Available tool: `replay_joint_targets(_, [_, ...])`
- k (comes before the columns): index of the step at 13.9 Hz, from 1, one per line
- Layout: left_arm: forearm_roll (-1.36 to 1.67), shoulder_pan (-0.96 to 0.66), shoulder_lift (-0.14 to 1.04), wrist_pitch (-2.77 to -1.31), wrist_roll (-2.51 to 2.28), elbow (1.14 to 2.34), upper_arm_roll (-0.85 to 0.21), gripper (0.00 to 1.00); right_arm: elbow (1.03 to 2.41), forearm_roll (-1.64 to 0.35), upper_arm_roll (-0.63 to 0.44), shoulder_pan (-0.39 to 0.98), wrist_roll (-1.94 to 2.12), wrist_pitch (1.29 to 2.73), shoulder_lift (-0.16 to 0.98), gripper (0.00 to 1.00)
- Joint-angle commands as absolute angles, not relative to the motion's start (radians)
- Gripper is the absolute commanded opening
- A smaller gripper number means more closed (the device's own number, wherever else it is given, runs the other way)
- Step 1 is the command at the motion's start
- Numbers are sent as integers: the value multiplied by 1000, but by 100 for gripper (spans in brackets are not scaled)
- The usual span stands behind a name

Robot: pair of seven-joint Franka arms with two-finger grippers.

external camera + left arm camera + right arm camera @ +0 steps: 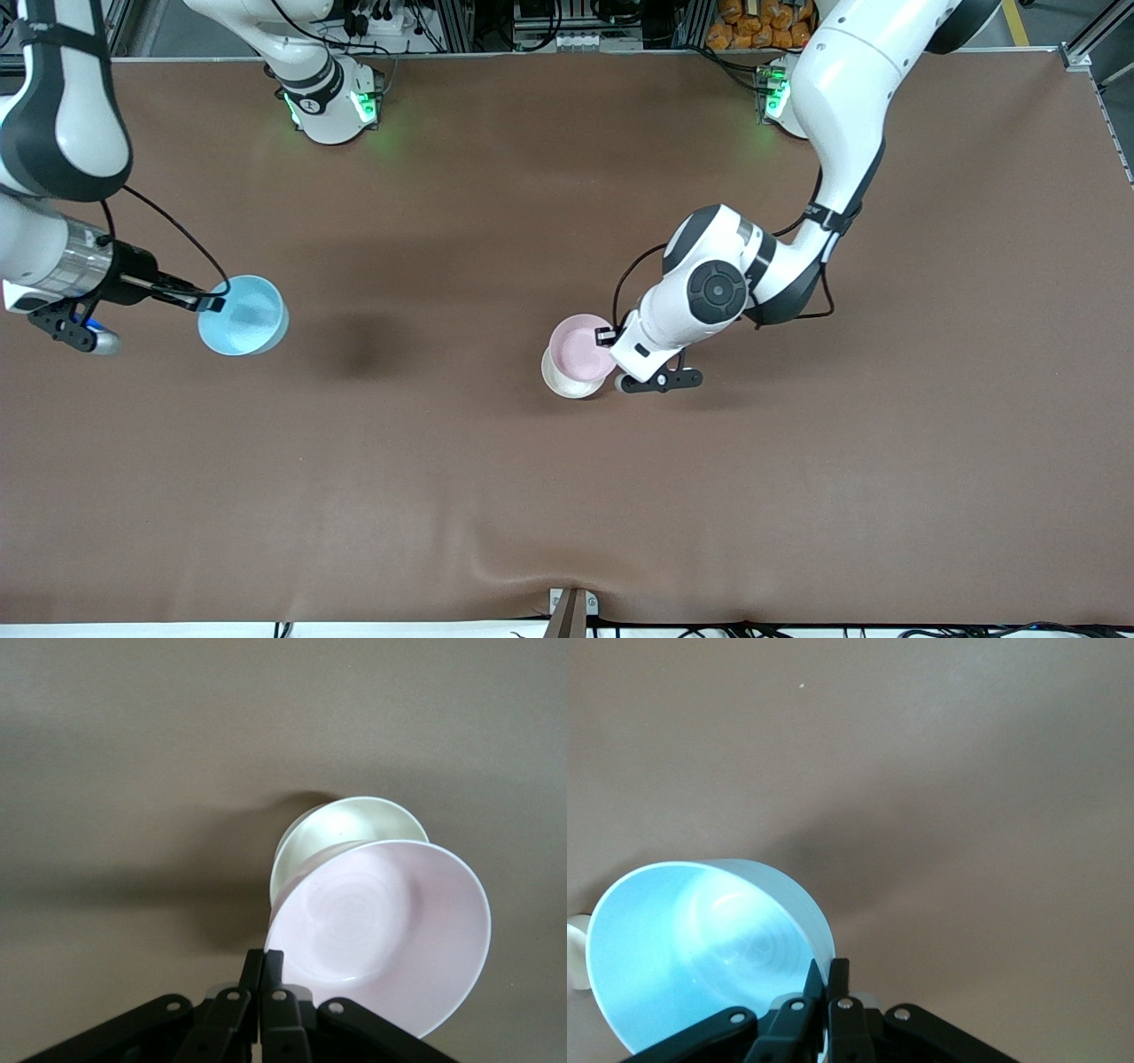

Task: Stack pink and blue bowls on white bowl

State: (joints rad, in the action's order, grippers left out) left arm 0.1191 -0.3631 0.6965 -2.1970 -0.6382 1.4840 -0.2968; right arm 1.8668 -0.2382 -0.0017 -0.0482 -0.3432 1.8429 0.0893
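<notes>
My left gripper has the pink bowl, tilted just over the white bowl now. It will let go of it nested inside the white bowl (575, 368) (348, 855), near the middle of the brown table.
The pale pink bowl (580, 344) hangs tilted just over the white bowl (565, 379), which stands on the brown table near its middle. My left gripper (608, 338) is shut on the pink bowl's rim. In the left wrist view the left gripper (263, 961) pinches the pink bowl (381, 930), with the white bowl (332, 826) partly hidden under it. My right gripper (211, 303) is shut on the rim of the sky-blue bowl (244, 315) and holds it above the table toward the right arm's end. The right wrist view shows the right gripper (829, 970) on the blue bowl (700, 948).
The brown table mat (567, 496) has a raised wrinkle near its front edge. A small bracket (571, 611) sits at the middle of that edge. The arm bases (332, 106) stand along the table's back edge.
</notes>
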Motion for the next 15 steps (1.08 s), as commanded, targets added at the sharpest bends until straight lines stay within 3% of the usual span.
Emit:
replay_joint_targets(1, [133,-374,738,-2238,-652,1447,-287,0,1824,-256,-11,27,-506,1807,83,0])
replay_joint_targets(14, [129,-385,815,-2344,-643,1447,-282,0,1793,-379,-11,152,-771,1835,95,0])
replay_joint_targets(15, [132,-384,816,-2344,-652,1445,-282,43,1793,-380,-11,158,-778,1838,95,0])
